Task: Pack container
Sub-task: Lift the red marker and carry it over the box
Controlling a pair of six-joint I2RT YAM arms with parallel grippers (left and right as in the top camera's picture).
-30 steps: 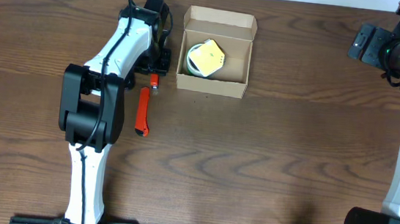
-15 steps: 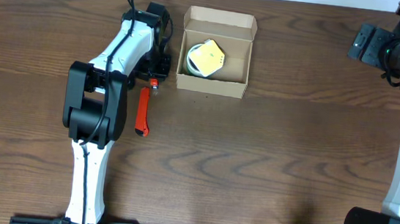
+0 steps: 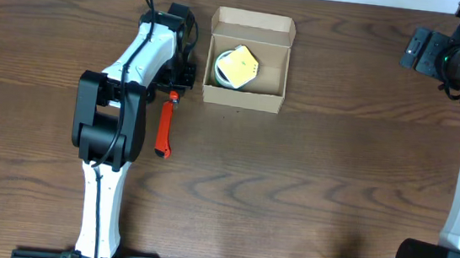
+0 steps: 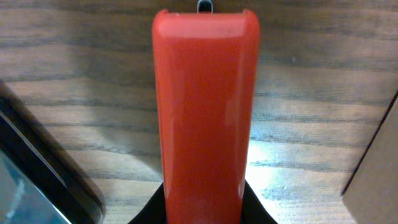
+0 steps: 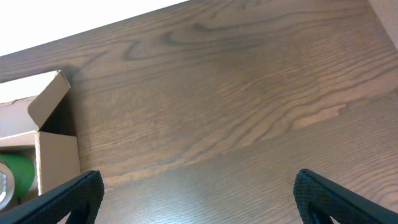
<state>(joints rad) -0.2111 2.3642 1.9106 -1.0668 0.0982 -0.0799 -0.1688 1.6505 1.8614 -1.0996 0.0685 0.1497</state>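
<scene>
My left gripper is going to release the red oblong object inside the container (image 3: 277, 77), against the side nearest my right gripper.
The container (image 3: 244, 99) is a tan cardboard box at the back centre of the table, lid flap open. It holds a roll with a yellow pad (image 3: 237, 65) on top. A red utility knife (image 3: 164, 127) lies on the table left of the box. My left gripper (image 3: 176, 87) is at a small red stapler. In the left wrist view the small red stapler (image 4: 205, 93) fills the centre and the jaws (image 4: 205, 208) press against both its sides. My right gripper (image 3: 428, 51) is raised at the far right, open and empty (image 5: 199, 199). The right wrist view shows the container (image 5: 56, 155) at its left edge.
A dark flat object (image 4: 37, 174) lies at the left in the left wrist view. The container's side (image 4: 379, 168) shows at that view's right edge. A green roll (image 5: 12, 174) shows inside the box in the right wrist view. Bare wood table (image 3: 310, 179) spans the middle and front.
My left arm has shifted slightly over the stapler. The stapler has moved a little. The right arm has not moved.
</scene>
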